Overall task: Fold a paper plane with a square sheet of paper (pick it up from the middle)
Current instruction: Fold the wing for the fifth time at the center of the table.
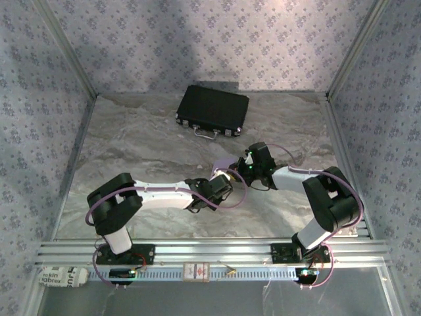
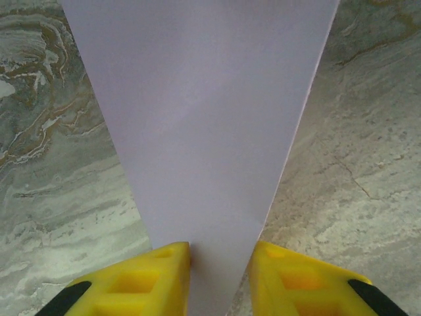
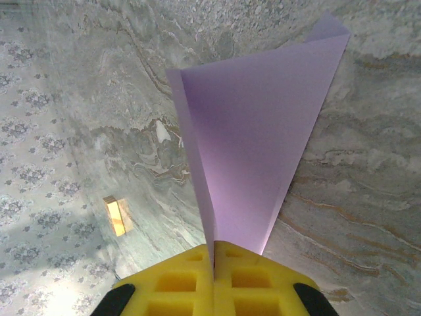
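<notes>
The paper's narrow end is pinched in my right gripper while its flap stands open, so my left gripper should hold that end before my right gripper takes the flap (image 3: pixel 193 148).
The square sheet of paper (image 3: pixel 253 141) is pale lilac and folded into a tapering V above the marble table. My right gripper (image 3: pixel 214 253) is shut on its narrow end, the two layers pinched between the yellow fingers. In the left wrist view the paper (image 2: pixel 204 118) runs down as a wide flat wedge into the gap of my left gripper (image 2: pixel 220 253). Those jaws stand apart on either side of the sheet, open. From above, both grippers meet mid-table, left (image 1: pixel 214 191) and right (image 1: pixel 240 170), with a sliver of the paper (image 1: pixel 221 175) between them.
A black case (image 1: pixel 212 110) with a metal handle lies at the back of the table. A small orange-lit block (image 3: pixel 115 215) sits off to the left in the right wrist view. Patterned walls close in the left, right and back.
</notes>
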Robot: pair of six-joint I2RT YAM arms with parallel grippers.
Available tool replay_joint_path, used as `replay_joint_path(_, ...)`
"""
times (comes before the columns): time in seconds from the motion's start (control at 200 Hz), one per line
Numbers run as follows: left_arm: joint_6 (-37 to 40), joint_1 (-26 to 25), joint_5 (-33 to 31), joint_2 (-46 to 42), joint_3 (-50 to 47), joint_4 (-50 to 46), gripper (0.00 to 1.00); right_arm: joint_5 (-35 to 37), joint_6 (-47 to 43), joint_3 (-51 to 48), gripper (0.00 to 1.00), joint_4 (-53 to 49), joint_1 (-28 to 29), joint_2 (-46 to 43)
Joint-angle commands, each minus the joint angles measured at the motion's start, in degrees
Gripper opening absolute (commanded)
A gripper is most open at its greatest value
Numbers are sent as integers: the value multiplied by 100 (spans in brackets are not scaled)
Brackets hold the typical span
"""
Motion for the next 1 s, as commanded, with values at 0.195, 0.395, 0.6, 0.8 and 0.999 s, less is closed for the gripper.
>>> replay_joint_path(0.195, 200, -62, -353, 130, 151, -185, 26, 59, 48, 114, 5, -2, 16, -32)
replay_joint_path(0.395, 197, -73, -356, 120, 133, -149, 20, 59, 39, 108, 5, -1, 11, -40)
replay_joint_path(0.6, 200, -73, -362, 145, 129, -126, 16, 52, 36, 98, 5, -5, 8, -49)
replay_joint_path(0.8, 191, -73, -425, 163, 111, -126, 12, 37, 27, 99, 5, 1, -1, -58)
replay_joint_path(0.999, 117, -73, -450, 146, 111, -102, 3, 90, -71, 81, 8, -89, -10, -157)
